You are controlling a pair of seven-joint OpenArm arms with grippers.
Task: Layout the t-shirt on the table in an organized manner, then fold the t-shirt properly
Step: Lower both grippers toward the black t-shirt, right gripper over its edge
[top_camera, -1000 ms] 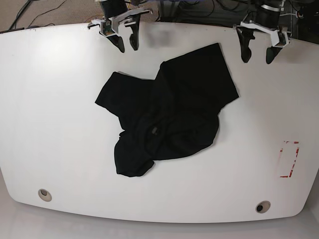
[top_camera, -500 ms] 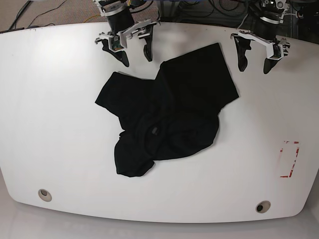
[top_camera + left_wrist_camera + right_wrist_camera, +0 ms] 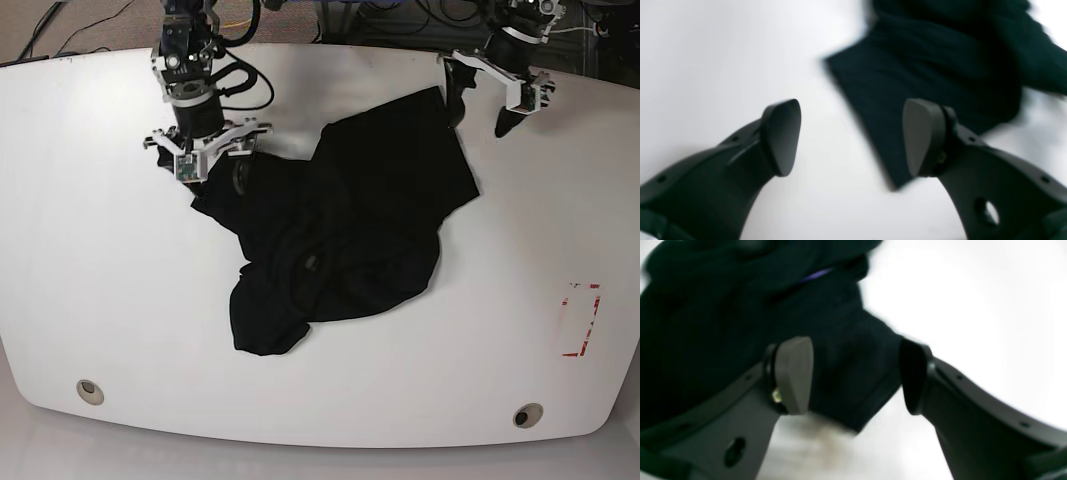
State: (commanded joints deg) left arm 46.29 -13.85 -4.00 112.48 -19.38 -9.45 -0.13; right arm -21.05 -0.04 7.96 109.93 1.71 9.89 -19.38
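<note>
Next, I close my right gripper on the middle fold [image 3: 316,200] of the black t-shirt, just in from the notch in the shirt's edge nearest my base.
The black t-shirt [image 3: 340,230] lies crumpled in the middle of the white table [image 3: 100,260]. My right gripper [image 3: 215,180] is open and low over the shirt's left corner. In the right wrist view the gripper [image 3: 857,376] has that corner of the shirt [image 3: 740,306] between its spread fingers, and a bluish mark [image 3: 816,273] shows in the folds. My left gripper [image 3: 480,112] is open at the shirt's far right corner. In the left wrist view the gripper [image 3: 850,136] is empty, with the shirt's edge [image 3: 923,60] by the right finger. The sun-like print is hidden.
A red tape rectangle [image 3: 581,320] is at the right side of the table. Two round metal grommets [image 3: 90,390] [image 3: 527,415] sit near the front edge. Cables and floor lie beyond the table's far edge.
My right gripper has come forward from the far edge and down onto the shirt's left corner. My left gripper has shifted left to the shirt's far right corner. The shirt has not moved.
</note>
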